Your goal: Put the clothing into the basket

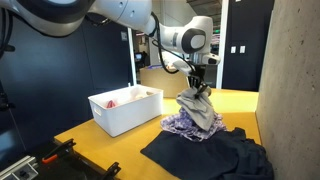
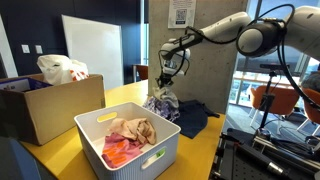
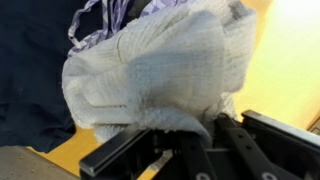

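Note:
The robot's gripper needs to let go of the cream knit garment on the dark navy garment [image 1: 187, 158], in front of the purple patterned cloth.
My gripper [image 1: 197, 88] is shut on a cream knit garment [image 1: 199, 108] and lifts its top above the yellow table; it also shows in an exterior view [image 2: 165, 88]. In the wrist view the cream garment [image 3: 160, 75] fills the frame just in front of the jaws [image 3: 190, 135]. A purple patterned cloth [image 1: 181, 125] lies in a heap under it on the table. A dark navy garment [image 1: 205, 152] lies flat on the table beneath. The white basket [image 1: 127, 110] stands apart to one side and holds pink and tan clothes [image 2: 130, 135].
A cardboard box [image 2: 45, 105] with a white plastic bag [image 2: 60, 68] stands beyond the basket. A concrete wall [image 1: 290, 90] borders the table. Black equipment [image 1: 50, 160] sits at the table's near edge.

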